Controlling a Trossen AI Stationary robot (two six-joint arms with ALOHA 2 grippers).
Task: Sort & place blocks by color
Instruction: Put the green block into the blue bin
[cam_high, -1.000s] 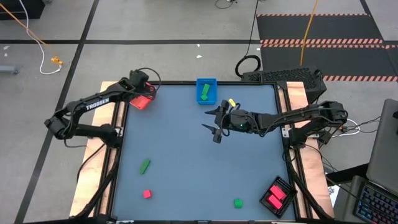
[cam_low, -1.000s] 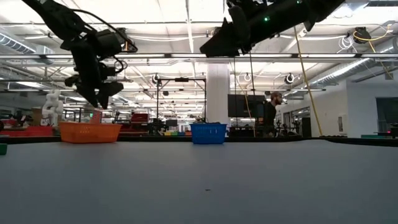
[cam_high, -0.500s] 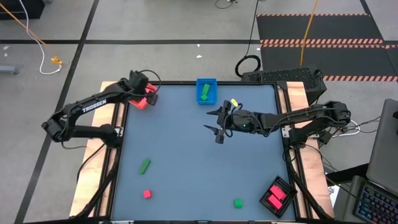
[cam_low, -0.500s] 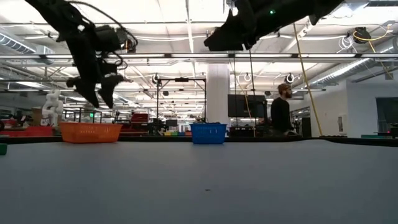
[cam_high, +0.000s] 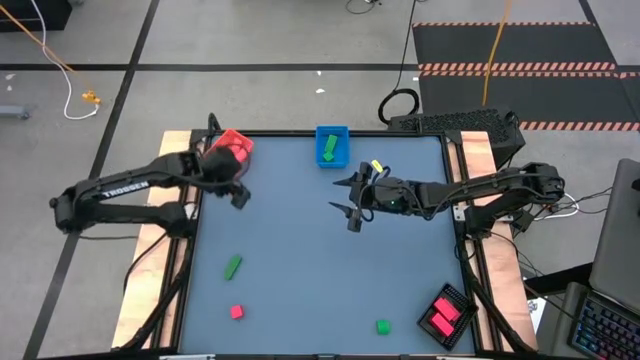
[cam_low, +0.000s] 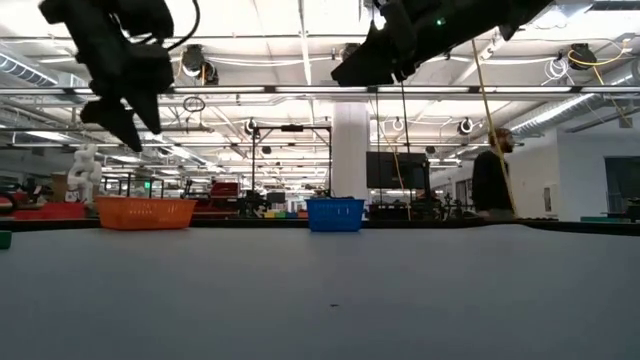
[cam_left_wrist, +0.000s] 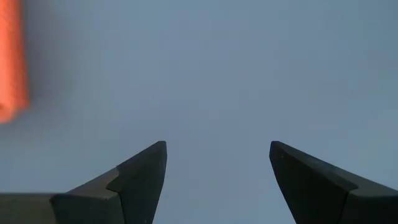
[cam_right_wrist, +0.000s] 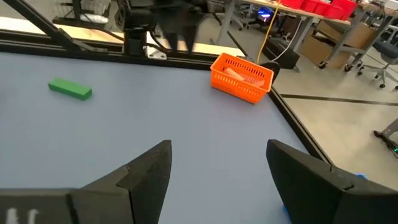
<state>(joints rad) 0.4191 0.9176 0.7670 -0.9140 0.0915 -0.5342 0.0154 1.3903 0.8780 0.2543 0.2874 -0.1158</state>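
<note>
I should next move my left gripper to the long sides (cam_high: 233, 267) of the green bar near the red cube and close it there.
Small blocks lie flat on the blue-grey table: a green bar (cam_high: 232, 267), a red cube (cam_high: 237, 312) and a green cube (cam_high: 382, 326). Two more green blocks (cam_high: 329, 149) lie in the blue tray (cam_high: 331, 132). Pink blocks (cam_high: 441, 319) lie in the black tray (cam_high: 458, 298). My left gripper (cam_high: 238, 193) (cam_left_wrist: 217, 162) hangs open over bare table just near of the red tray (cam_high: 232, 145). My right gripper (cam_high: 345, 203) (cam_right_wrist: 217, 162) hangs open above mid-table. In its wrist view the green bar (cam_right_wrist: 70, 89) and the red tray (cam_right_wrist: 242, 76) show ahead.
Three trays stand at the table's edges: red at the far left, blue at the far middle, black at the near right corner. In the low view a person (cam_low: 492, 180) walks in the room behind the table. Open table surface lies between the arms.
My left gripper has drawn back from above the red tray toward the table's near edge and now hangs over bare table beside it, still open. My right gripper has stayed almost still. The person in the background has walked to the right.
</note>
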